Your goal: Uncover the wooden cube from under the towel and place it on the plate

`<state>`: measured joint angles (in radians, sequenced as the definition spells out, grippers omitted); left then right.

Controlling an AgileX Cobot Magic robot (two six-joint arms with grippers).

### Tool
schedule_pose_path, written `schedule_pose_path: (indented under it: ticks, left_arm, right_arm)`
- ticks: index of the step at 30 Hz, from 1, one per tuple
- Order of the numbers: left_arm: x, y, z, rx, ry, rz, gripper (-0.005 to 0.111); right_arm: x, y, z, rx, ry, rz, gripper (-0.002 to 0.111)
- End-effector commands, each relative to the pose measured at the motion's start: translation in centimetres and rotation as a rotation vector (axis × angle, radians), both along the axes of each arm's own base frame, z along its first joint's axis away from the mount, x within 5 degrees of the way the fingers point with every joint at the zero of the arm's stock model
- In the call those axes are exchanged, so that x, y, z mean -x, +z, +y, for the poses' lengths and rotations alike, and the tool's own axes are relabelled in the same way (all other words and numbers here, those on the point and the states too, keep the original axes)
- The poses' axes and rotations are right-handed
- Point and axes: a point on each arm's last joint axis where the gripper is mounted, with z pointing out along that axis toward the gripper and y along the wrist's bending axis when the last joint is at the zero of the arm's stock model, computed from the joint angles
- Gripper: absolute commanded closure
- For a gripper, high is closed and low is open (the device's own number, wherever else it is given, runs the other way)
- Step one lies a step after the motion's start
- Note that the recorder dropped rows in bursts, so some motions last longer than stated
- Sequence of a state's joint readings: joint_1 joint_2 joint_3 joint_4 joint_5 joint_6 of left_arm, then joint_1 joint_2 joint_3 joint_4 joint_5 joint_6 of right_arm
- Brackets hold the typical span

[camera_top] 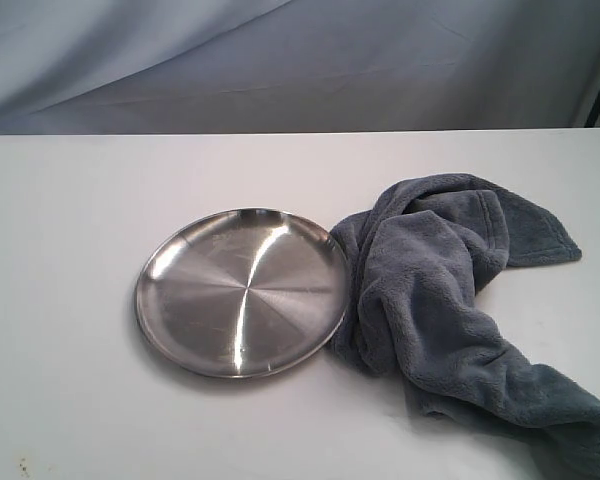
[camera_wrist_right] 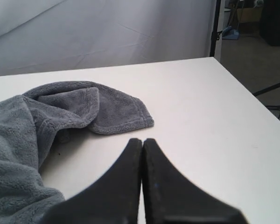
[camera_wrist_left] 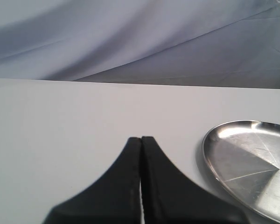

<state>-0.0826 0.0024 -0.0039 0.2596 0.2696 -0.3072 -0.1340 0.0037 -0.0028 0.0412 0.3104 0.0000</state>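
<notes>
The robot's right gripper needs to close on the near-side fold [camera_top: 462,374] of the blue-grey towel, between the towel's bunched middle and its trailing near end.
The steel plate [camera_top: 240,292] lies empty on the white table, left of centre; its rim [camera_wrist_left: 210,156] also shows in the left wrist view. The blue-grey towel [camera_top: 435,290] is bunched up against the plate's right side and trails toward the front right corner; it also fills the left side of the right wrist view. The wooden cube is hidden. My left gripper [camera_wrist_left: 141,138] is shut on nothing, over bare table beside the plate. My right gripper [camera_wrist_right: 142,140] is shut too, empty, a short way off the towel's hem. Neither arm shows in the exterior view.
The white table [camera_top: 80,200] ends at a back edge before a pale blue-grey cloth backdrop [camera_top: 280,60]. In the right wrist view the table's side edge [camera_wrist_right: 252,98] drops off to a dark floor with stands.
</notes>
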Motion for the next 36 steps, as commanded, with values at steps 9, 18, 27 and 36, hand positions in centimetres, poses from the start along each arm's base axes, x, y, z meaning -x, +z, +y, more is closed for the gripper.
schedule_pose_path:
  ticks: [9,18,27,36]
  left_arm:
    - [0.0,0.0,0.0,0.012,0.0,-0.009,0.107]
    - [0.0,0.0,0.0,0.012,0.0,-0.009,0.107]
    - [0.0,0.0,0.0,0.012,0.0,-0.009,0.107]
    - [0.0,0.0,0.0,0.012,0.0,-0.009,0.107]
  right_arm:
    - [-0.2,1.9,-0.1,-0.006,-0.014,-0.222,0.108]
    - [0.2,4.2,-0.9,-0.401,-0.098,-0.546,0.108]
    - [1.0,10.7,1.1,-0.182,0.079,-0.262,0.108]
    - [-3.9,12.9,1.2,-0.058,0.183,0.14,0.108]
